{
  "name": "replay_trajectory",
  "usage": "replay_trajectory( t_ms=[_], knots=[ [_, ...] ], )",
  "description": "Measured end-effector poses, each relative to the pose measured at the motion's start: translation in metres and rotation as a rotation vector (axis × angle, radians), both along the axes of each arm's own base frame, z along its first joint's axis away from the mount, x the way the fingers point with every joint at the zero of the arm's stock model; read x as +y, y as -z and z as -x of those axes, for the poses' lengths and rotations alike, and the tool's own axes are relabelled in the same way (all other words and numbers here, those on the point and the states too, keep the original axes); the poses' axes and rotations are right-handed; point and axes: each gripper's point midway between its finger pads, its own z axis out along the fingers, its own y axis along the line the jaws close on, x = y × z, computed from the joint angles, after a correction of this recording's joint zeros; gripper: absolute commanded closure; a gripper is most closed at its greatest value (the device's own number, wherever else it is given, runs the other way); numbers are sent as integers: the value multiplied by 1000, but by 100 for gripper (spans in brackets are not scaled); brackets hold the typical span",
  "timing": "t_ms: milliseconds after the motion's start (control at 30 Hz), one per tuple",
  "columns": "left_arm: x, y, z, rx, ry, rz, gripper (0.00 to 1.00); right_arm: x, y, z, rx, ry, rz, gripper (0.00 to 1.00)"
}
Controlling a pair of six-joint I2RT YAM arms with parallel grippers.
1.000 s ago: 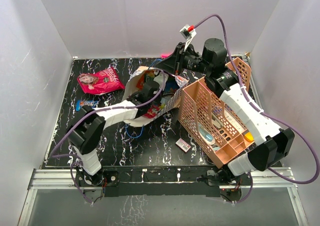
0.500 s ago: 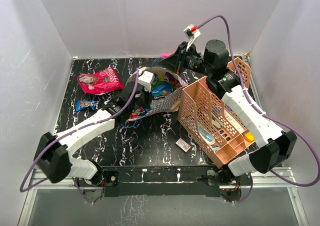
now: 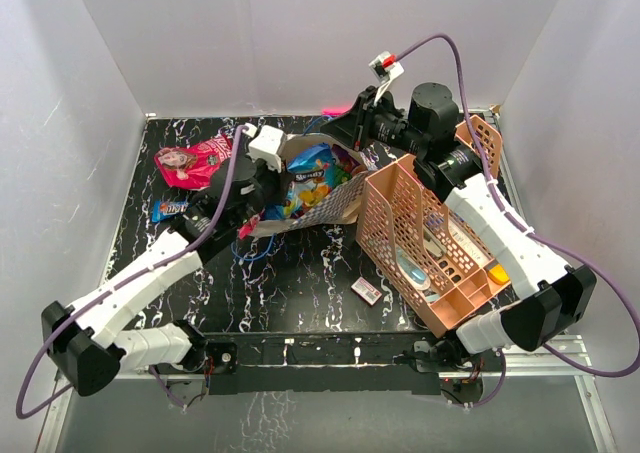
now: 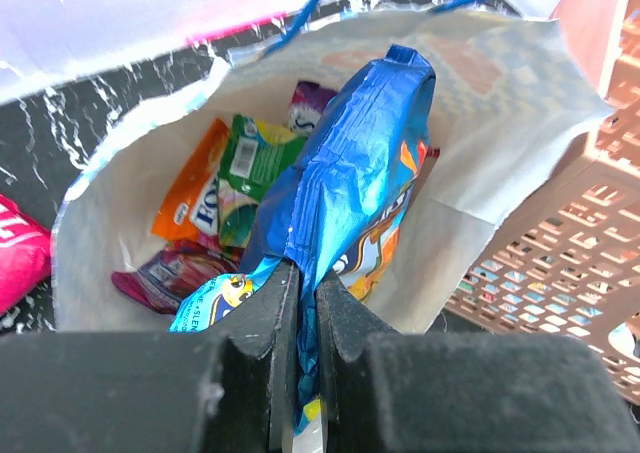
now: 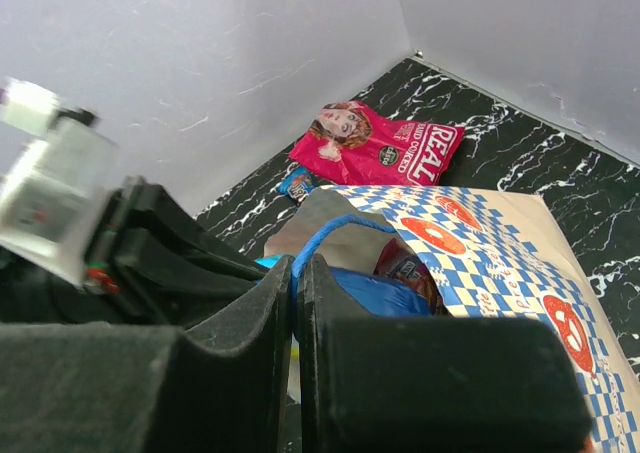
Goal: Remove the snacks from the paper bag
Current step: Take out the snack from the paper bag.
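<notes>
My left gripper has the large blue chip bag. Next, I set it down on the table (image 3: 168, 255) just in front of the small blue pack.
The checkered paper bag (image 3: 338, 205) lies tilted on its side, mouth open to the front left. My left gripper (image 3: 272, 180) is shut on the large blue chip bag (image 3: 312, 171), which sticks partly out of the mouth. In the left wrist view my gripper (image 4: 305, 283) pinches the chip bag (image 4: 350, 173). Orange (image 4: 190, 188), green (image 4: 250, 158) and purple (image 4: 312, 98) packs lie inside the paper bag (image 4: 480, 143). My right gripper (image 3: 342, 133) is shut on the bag's blue cord handle (image 5: 340, 228). A pink-red bag (image 3: 195, 161) and a small blue pack (image 3: 170, 209) lie on the table to the left.
The peach perforated rack (image 3: 430, 243) stands right against the paper bag's right side, with orange and white items in it. A small white-pink box (image 3: 367, 291) lies on the table in front of the rack. White walls close in the black marbled table.
My left gripper has drawn back out of the paper bag to the left, with the blue chip bag in it. The chip bag now shows at the mouth. The right gripper barely moved.
</notes>
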Motion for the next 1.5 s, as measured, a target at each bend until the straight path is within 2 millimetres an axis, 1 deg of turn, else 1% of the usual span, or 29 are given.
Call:
replay_trajectory(
  t_ms=[167, 233, 333, 467, 533, 600, 700, 800, 933, 1000, 1100, 1167, 1233, 1300, 1433, 1500],
  knots=[
    [10, -38, 4, -102, -14, 47, 100, -2, 2, -3, 6, 24, 3, 92],
    [11, -49, 2, -138, -21, 67, 100, -2, 2, -4, 6, 26, 2, 92],
    [8, -54, -3, -162, -26, 79, 100, -3, 2, -4, 8, 30, 0, 92],
    [-2, -49, -13, -157, -20, 74, 100, -3, 2, -6, 9, 40, 0, 92],
    [-7, -49, -15, -152, -9, 73, 100, -4, 2, -6, 8, 46, 0, 92],
    [-9, -52, -15, -156, 3, 78, 100, -5, 1, -7, 7, 56, 1, 92],
    [-10, -68, -8, -184, 30, 102, 100, -8, -1, -9, 2, 79, -1, 92],
    [-2, -93, 9, -238, 66, 132, 100, -14, -1, -13, 1, 123, -3, 92],
    [18, -128, 40, -325, 107, 153, 100, -23, 1, -19, 6, 201, -4, 92],
    [32, -151, 55, -385, 112, 159, 100, -28, 3, -25, 12, 249, -4, 92],
    [52, -179, 70, -465, 91, 165, 100, -37, 7, -32, 22, 315, -3, 92],
    [65, -192, 76, -511, 60, 160, 100, -42, 9, -35, 28, 354, -2, 92],
    [77, -198, 75, -535, 4, 145, 100, -47, 10, -36, 30, 381, -1, 92],
    [94, -198, 67, -543, -98, 116, 100, -52, 10, -35, 29, 405, -1, 92],
    [137, -190, 42, -528, -384, 10, 100, -59, 7, -36, 24, 445, -3, 92],
    [154, -182, 29, -513, -518, -75, 100, -63, 8, -36, 22, 465, -1, 92]
  ],
)
